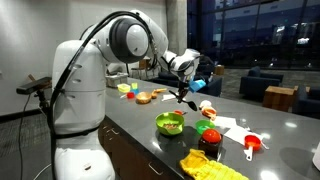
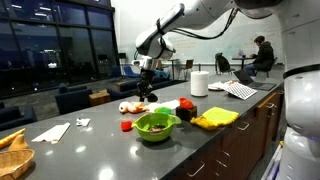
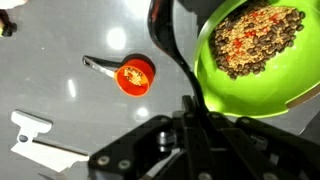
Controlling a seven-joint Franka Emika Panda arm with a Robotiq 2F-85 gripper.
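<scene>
Next, I set the black spoon in the dark green bowl (image 1: 204,126) behind the red-lidded jar.
My gripper (image 3: 197,118) is shut on the handle of a black spoon (image 3: 163,35), whose head points away from me. It hangs above the grey counter, just beside and above a green bowl (image 3: 255,55) filled with a brown and red grain mix. In both exterior views the gripper (image 1: 184,90) (image 2: 147,84) holds the spoon (image 1: 190,102) a little above the green bowl (image 1: 170,123) (image 2: 155,125). A small red measuring cup (image 3: 135,76) lies on the counter nearby, and shows in both exterior views (image 1: 252,143) (image 2: 126,126).
A yellow cloth (image 1: 205,165) (image 2: 215,117) and a red-lidded jar (image 1: 210,138) (image 2: 185,107) sit near the bowl. White napkins (image 3: 40,145) (image 2: 50,130), bread pieces (image 2: 130,106), a paper towel roll (image 2: 199,83) and a basket (image 2: 12,155) also stand on the counter.
</scene>
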